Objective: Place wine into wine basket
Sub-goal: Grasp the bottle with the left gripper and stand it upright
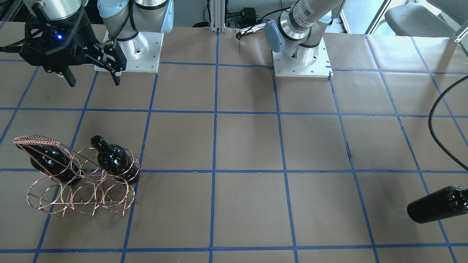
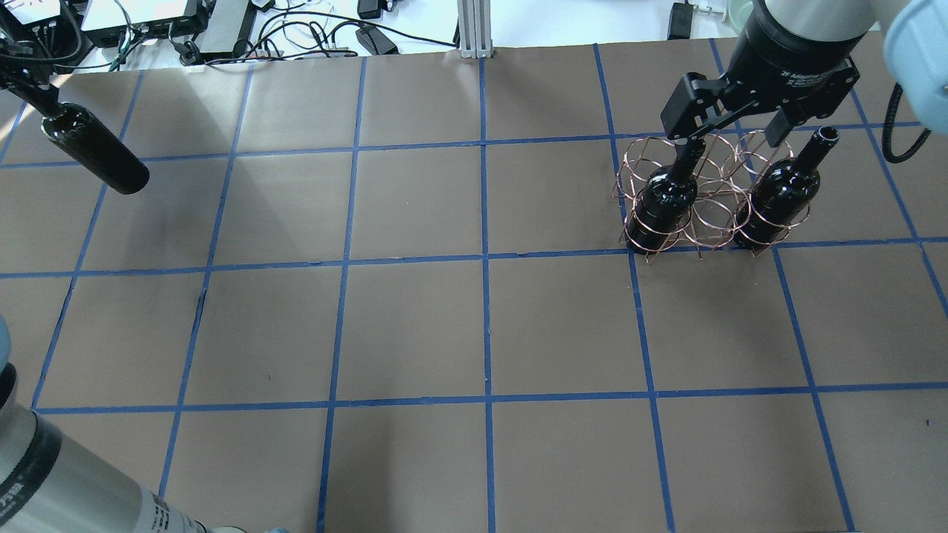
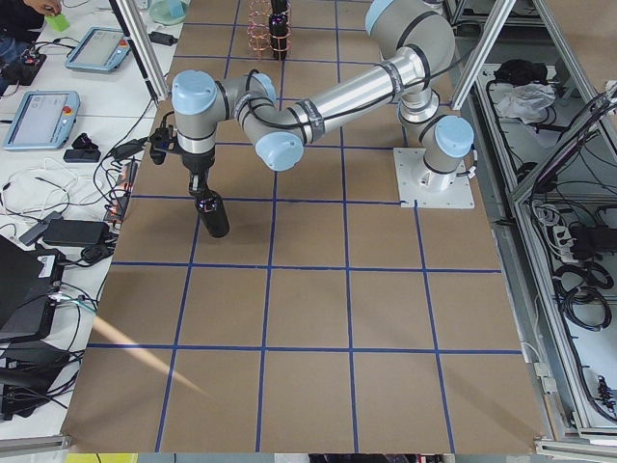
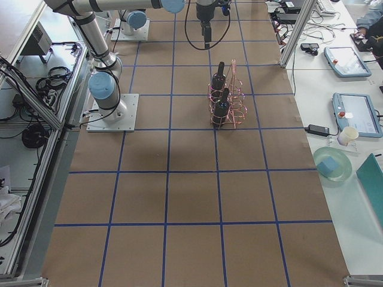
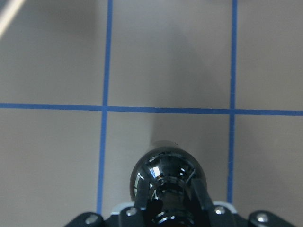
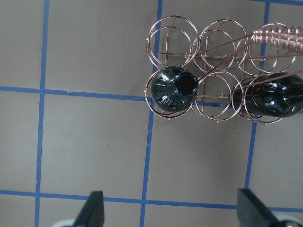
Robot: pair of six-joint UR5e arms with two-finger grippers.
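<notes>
My left gripper is to stand the black wine bottle, which now hangs upright above the table, on the table's middle (image 1: 272, 157), next to a blue tape crossing.
My left gripper (image 5: 173, 201) is shut on the neck of a black wine bottle (image 5: 166, 171), which hangs upright above the table at the far left (image 2: 92, 152) with its base pointing straight down. The copper wire wine basket (image 2: 709, 222) stands at the far right. Two more wine bottles (image 2: 661, 200) (image 2: 778, 194) stand upright in its end rings, and the ring between them is empty. My right gripper (image 2: 729, 137) hangs open high above the basket with nothing between its fingers. In the right wrist view the basket (image 6: 215, 45) sits beyond the open fingertips (image 6: 93, 208).
Blue tape lines divide the brown table (image 2: 474, 326) into squares. Cables and electronics (image 2: 222, 22) line the far edge. A black hose (image 1: 438, 120) loops in by the left arm. Both arm bases (image 1: 301, 54) stand on white plates.
</notes>
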